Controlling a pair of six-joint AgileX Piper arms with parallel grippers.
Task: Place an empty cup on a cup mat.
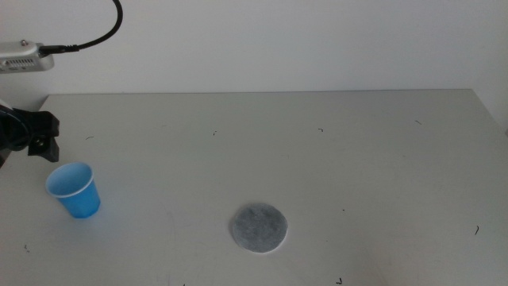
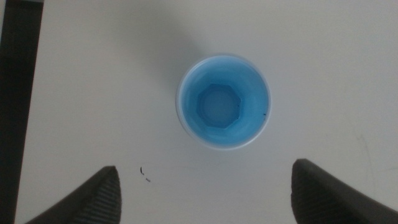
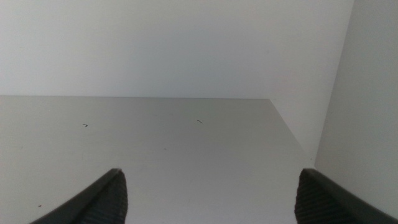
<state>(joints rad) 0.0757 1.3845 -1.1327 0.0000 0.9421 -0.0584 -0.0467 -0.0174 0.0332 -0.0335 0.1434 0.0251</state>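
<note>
The robot's left gripper needs to move to the blue cup next and close on the cup's rim (image 1: 48, 182) (image 2: 178, 109), on the side that faces away from the grey cup mat.
The blue cup (image 1: 74, 189) stands upright and empty on the table at the near left. In the left wrist view I look straight down into the cup (image 2: 224, 102). The grey round cup mat (image 1: 259, 228) lies flat at the near centre, well to the right of the cup, with nothing on it. My left gripper (image 1: 41, 137) hovers at the left edge just behind and above the cup; in its wrist view the gripper (image 2: 205, 167) is open and empty, jaws wide apart beside the cup. My right gripper (image 3: 208, 171) is open and empty, out of the middle view.
The grey table (image 1: 333, 159) carries only small dark specks. A black cable (image 1: 99, 36) and a grey device (image 1: 24, 57) sit at the far left. The right wrist view shows the table's far corner (image 3: 271, 99) and a white wall (image 3: 186, 43).
</note>
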